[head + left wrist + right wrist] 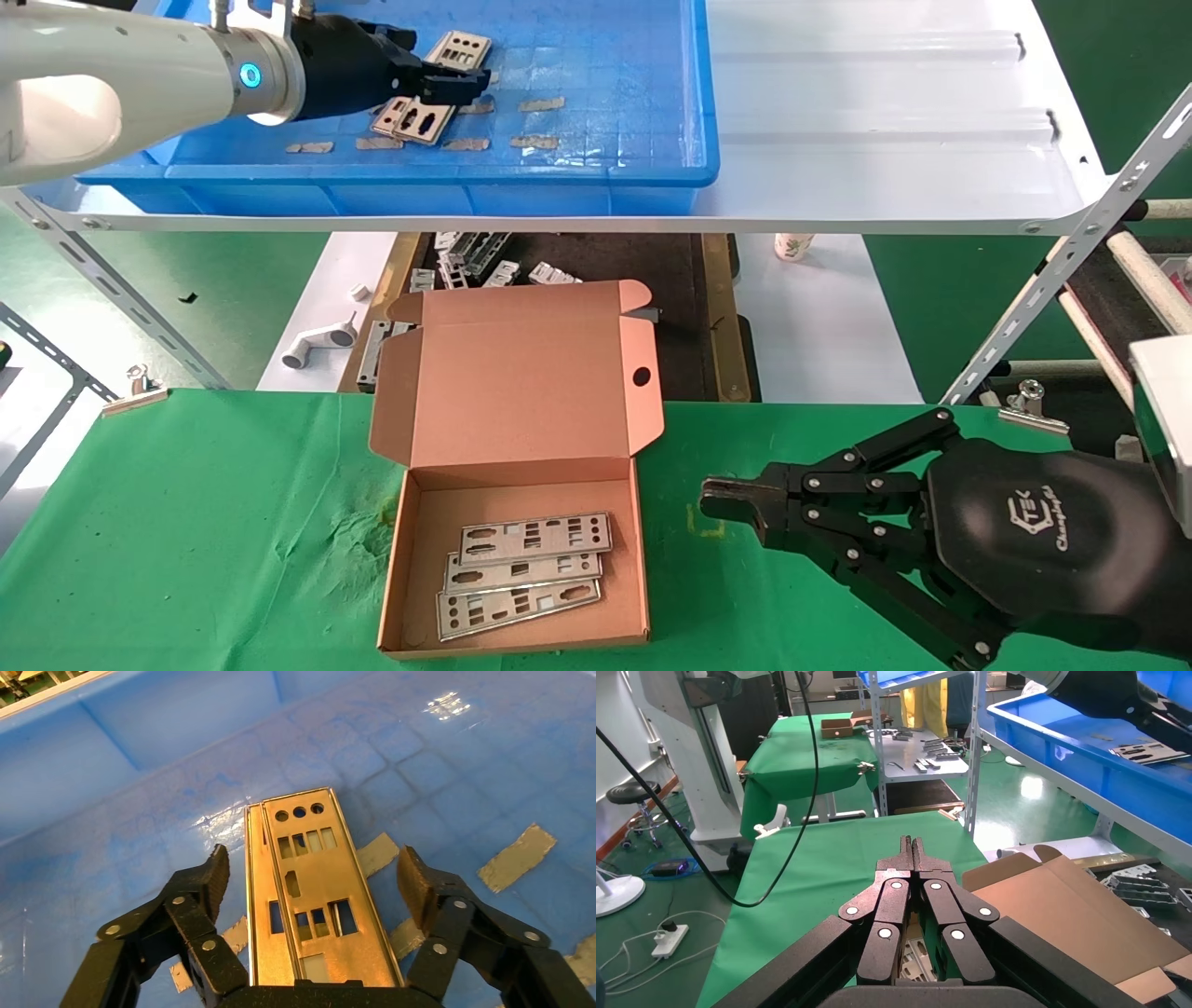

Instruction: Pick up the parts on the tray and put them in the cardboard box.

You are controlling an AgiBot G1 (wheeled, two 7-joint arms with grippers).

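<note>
The lower silver part juts out beside the upper part under my left gripper, so next I close on the upper part's long edges point(322, 881) and lift it alone.
The blue tray point(596, 172) stands on the upper shelf at the back left. Two overlapping silver parts point(316, 888) lie on its floor, and my left gripper point(314, 874) hangs open above them with one finger to each side, neither touching. In the head view that left gripper point(461, 86) sits above the stacked parts point(414, 119), with their far end showing point(458, 51) just behind it. The cardboard box point(521, 401) stands open on the green table with three parts point(521, 568) inside. My right gripper point(717, 499) is shut and empty, parked right of the box.
Tan tape scraps point(540, 104) stick to the tray floor. White shelf board point(885, 121) extends right of the tray, carried by slanted metal struts point(1071, 252). Grey brackets point(484, 261) lie on a lower level behind the box. A white pipe fitting point(321, 345) lies at the left.
</note>
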